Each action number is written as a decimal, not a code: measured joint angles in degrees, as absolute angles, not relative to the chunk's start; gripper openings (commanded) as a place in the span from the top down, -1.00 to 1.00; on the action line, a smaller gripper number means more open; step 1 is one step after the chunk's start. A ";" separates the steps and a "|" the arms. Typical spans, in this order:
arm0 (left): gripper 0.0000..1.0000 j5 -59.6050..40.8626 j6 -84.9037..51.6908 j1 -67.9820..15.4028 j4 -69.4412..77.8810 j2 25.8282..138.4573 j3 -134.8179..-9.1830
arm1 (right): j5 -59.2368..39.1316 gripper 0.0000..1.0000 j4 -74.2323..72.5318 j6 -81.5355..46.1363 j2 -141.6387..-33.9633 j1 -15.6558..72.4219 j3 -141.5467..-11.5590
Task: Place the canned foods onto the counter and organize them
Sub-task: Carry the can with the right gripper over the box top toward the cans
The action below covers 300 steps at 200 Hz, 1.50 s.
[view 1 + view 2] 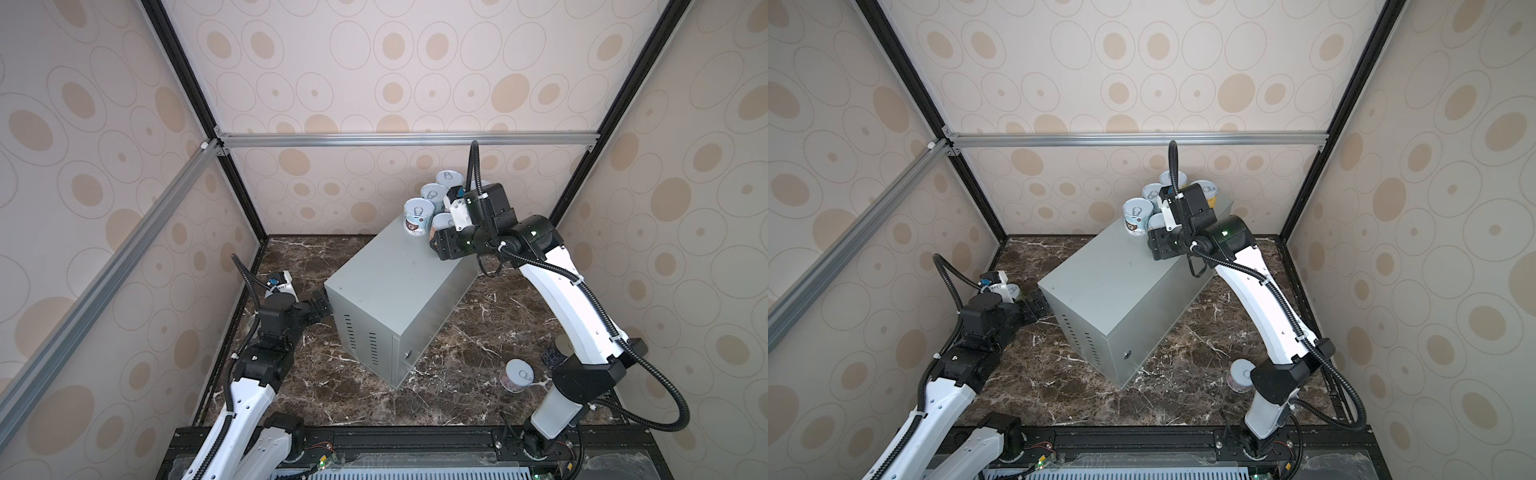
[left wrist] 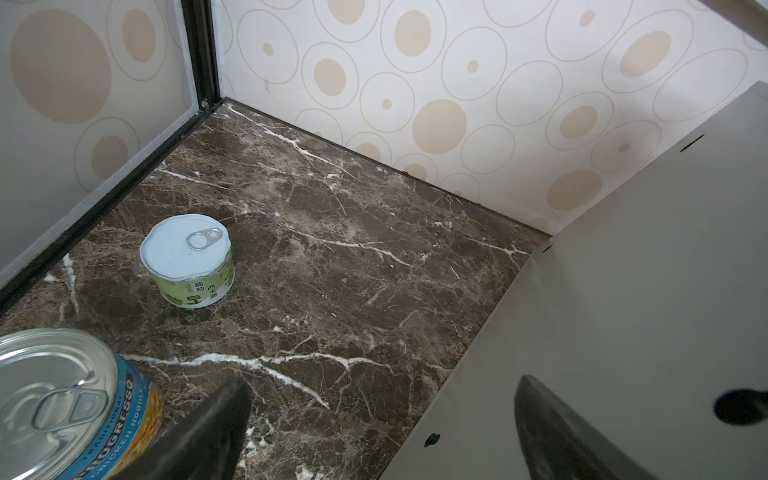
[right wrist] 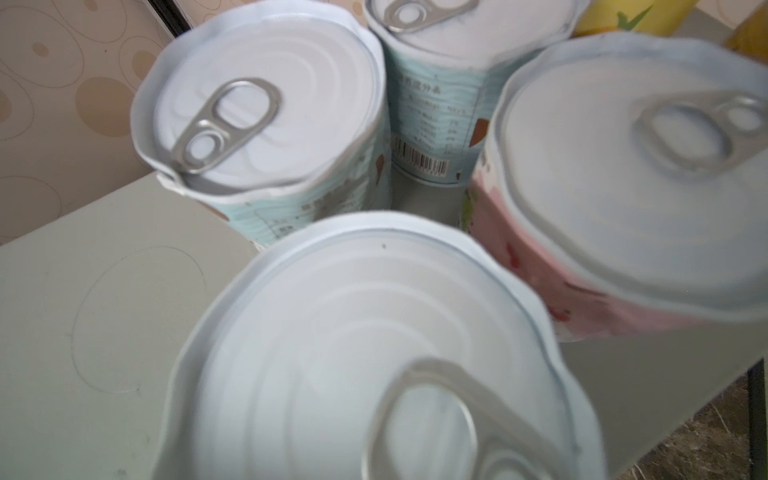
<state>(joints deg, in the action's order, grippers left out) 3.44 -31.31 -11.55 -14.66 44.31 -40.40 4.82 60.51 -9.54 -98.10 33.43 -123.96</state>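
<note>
Next, my right gripper releases the short can, now at the cluster's near side, on the counter (image 1: 439, 239) against the group of teal and pink cans.
The counter (image 1: 399, 282) is a tall grey metal box standing on the marble. Several short cans cluster at its far end, among them a teal one (image 1: 417, 216) and a pink one (image 3: 623, 208). My right gripper (image 1: 436, 239) is shut on another short can (image 3: 374, 353) at the near side of that cluster; its fingers are hidden. My left gripper (image 2: 382, 415) is open and empty, low beside the counter's vented end (image 2: 644, 291). A blue Progresso can (image 2: 62, 407) stands right by one finger. A green short can (image 2: 187, 259) sits further off.
On the marble to the right, a pink short can (image 1: 518, 374) stands next to a dark can (image 1: 555, 353) half hidden by my right arm. Patterned walls with black posts close three sides. Bare marble (image 2: 332, 249) lies between the green can and the counter.
</note>
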 measured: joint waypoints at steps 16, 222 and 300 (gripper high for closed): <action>-0.98 3.40 -31.31 -11.53 -14.63 44.31 -40.38 | 4.95 0.06 60.07 -9.54 -98.43 33.43 -124.07; -0.98 2.79 -31.33 -11.22 -14.20 44.31 -39.77 | 7.79 -0.31 56.25 -9.54 -99.22 33.74 -122.67; -0.98 2.76 -31.33 -11.22 -14.22 44.31 -39.75 | 7.64 -0.79 55.16 -9.54 -98.04 33.76 -120.81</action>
